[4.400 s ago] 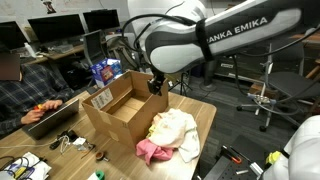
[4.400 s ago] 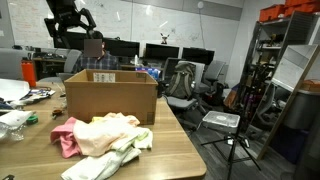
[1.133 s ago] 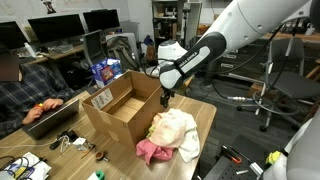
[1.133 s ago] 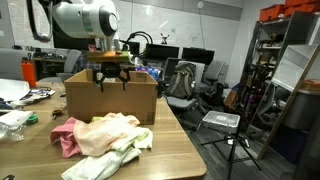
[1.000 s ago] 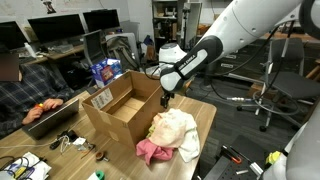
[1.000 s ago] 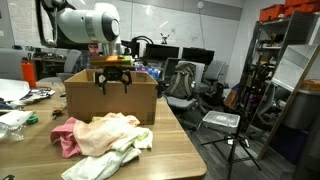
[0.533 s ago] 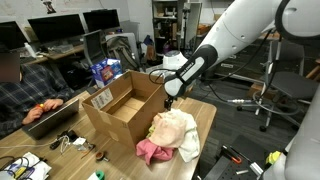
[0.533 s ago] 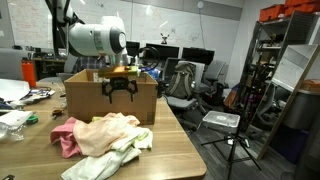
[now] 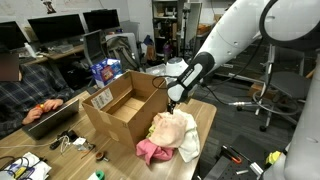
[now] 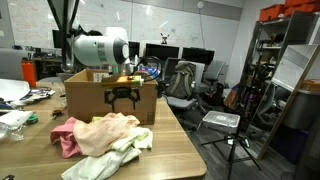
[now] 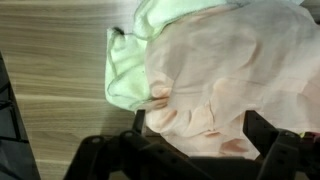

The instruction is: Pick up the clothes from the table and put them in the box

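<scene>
The beige garment's far end (image 9: 174, 117) (image 11: 206, 118) lies wrinkled on top of the pile beside the brown box, and my gripper will close on it there.
The clothes (image 9: 173, 133) lie heaped on the tan table (image 9: 206, 122) next to the open brown box (image 9: 118, 108). A pink garment (image 9: 149, 152) sits at the heap's near edge, with cream and beige ones on top. In an exterior view my gripper (image 9: 172, 104) hangs open just above the heap, beside the box's corner. In the wrist view a beige garment (image 11: 222, 68) fills the space between my spread fingers (image 11: 140, 128), and a pale yellow-green one (image 11: 124, 70) lies beside it. In an exterior view the gripper (image 10: 124, 99) shows in front of the box (image 10: 110, 100), behind the clothes (image 10: 108, 134).
A blue snack packet (image 9: 103, 71) stands behind the box. A seated person (image 9: 22, 92) works at a laptop by the table's far end, near cables and small items (image 9: 68, 143). Office chairs (image 10: 182, 82) and a tripod (image 10: 236, 140) stand beyond the table edge.
The arm has swung from above the box toward the clothes heap and come lower. The jaws stayed open. The clothes have not moved.
</scene>
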### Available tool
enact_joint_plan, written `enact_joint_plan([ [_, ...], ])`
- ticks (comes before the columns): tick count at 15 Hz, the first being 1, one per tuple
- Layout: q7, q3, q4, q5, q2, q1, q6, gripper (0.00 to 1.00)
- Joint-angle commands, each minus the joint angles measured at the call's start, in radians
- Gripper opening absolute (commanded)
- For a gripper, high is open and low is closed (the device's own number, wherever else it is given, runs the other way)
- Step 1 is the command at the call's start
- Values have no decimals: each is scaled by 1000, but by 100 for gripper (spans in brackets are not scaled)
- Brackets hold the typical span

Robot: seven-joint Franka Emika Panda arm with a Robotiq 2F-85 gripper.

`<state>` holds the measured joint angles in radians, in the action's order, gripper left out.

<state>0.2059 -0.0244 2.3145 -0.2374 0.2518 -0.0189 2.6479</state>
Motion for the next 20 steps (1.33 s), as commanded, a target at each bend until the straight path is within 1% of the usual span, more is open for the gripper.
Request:
enact_joint_plan([
  [1, -5, -22, 11, -49, 22, 0, 56, 100],
  [6, -16, -58, 32, -123, 59, 5, 101, 100],
  [8, -14, -66, 43, -139, 66, 6, 97, 100],
  [9, -19, -69, 46, -143, 66, 11, 66, 100],
  [13, -7, -56, 63, -119, 60, 8, -26, 100],
  [15, 0, -45, 67, -106, 59, 3, -53, 100],
  [20, 19, -3, 75, -31, 73, -11, -20, 100],
])
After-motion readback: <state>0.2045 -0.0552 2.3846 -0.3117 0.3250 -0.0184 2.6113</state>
